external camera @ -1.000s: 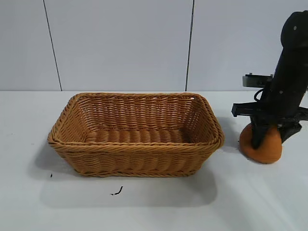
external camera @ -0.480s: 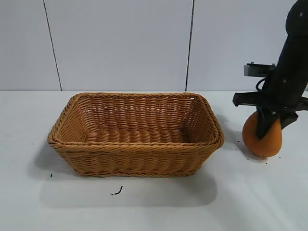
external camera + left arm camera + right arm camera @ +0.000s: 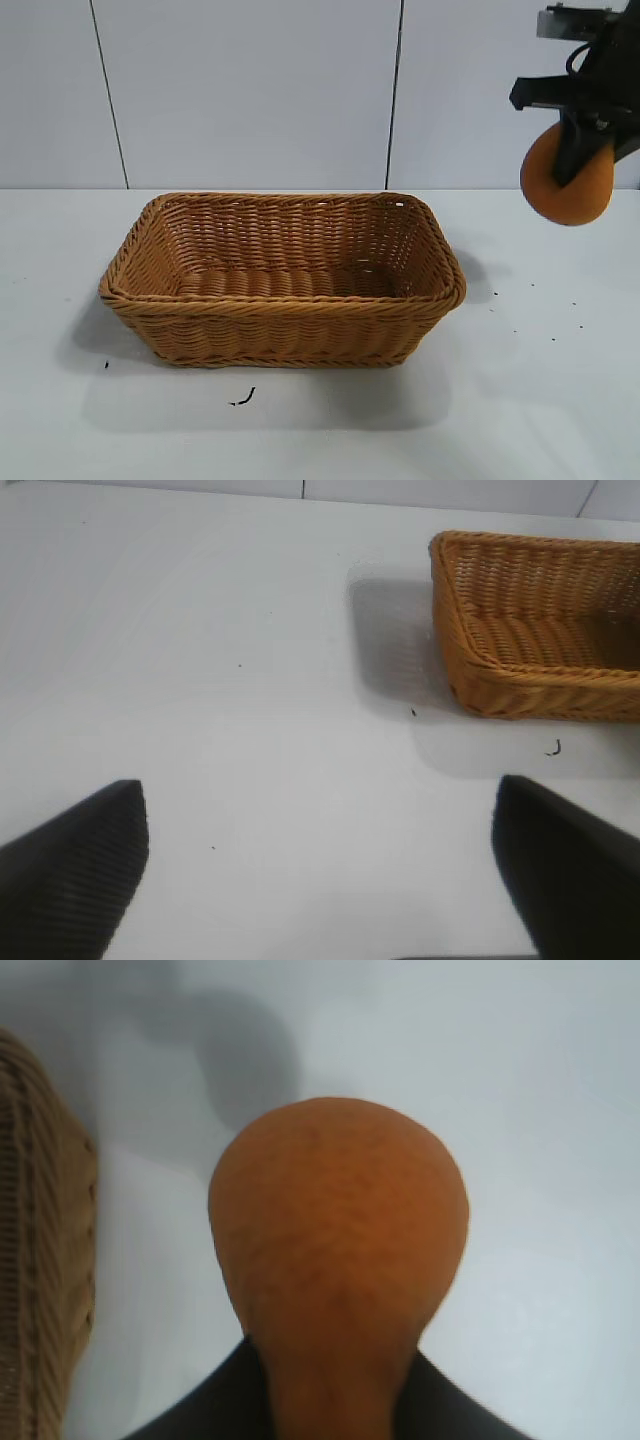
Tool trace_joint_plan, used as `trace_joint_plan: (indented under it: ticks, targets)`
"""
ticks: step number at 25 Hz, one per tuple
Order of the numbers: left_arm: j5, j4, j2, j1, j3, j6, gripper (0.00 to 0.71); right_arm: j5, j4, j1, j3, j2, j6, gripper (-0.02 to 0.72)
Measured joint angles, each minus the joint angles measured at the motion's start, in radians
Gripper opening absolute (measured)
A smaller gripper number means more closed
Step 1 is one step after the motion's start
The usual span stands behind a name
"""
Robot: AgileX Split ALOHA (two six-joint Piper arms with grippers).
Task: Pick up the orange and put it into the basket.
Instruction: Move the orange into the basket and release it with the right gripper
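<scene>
I need to release the orange from my right gripper on the basket's bottom, near the middle of its front rim (image 3: 306,274). The orange is still high above the table.
My right gripper (image 3: 575,160) is shut on the orange (image 3: 566,178), a dull-orange lumpy fruit, and holds it high above the table at the far right, to the right of the basket. In the right wrist view the orange (image 3: 340,1250) fills the middle between the fingers, with the basket's edge (image 3: 40,1250) beside it. The tan wicker basket (image 3: 283,305) stands empty at the table's middle. My left gripper (image 3: 320,810) is open and empty over bare table, away from the basket (image 3: 540,685); it does not show in the exterior view.
A small black scrap (image 3: 243,398) lies on the white table in front of the basket. A few dark specks (image 3: 530,300) dot the table at the right, below the raised orange. A grey panelled wall stands behind.
My right gripper has lifted the orange from the table at the right up to well above the basket's rim height. The basket has not moved.
</scene>
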Motion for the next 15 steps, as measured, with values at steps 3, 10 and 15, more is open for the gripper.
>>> trace_joint_plan:
  ticks: [3, 10, 15]
  targets:
    - [0.000, 0.000, 0.000, 0.000, 0.000, 0.000, 0.672, 0.026, 0.007, 0.005, -0.049, -0.002, -0.003, 0.106]
    - [0.000, 0.000, 0.000, 0.000, 0.000, 0.000, 0.672, 0.029, 0.017, 0.094, -0.082, -0.002, -0.007, 0.106]
    - [0.000, 0.000, 0.000, 0.000, 0.000, 0.000, 0.672, 0.016, 0.030, 0.199, -0.082, -0.001, -0.006, 0.106]
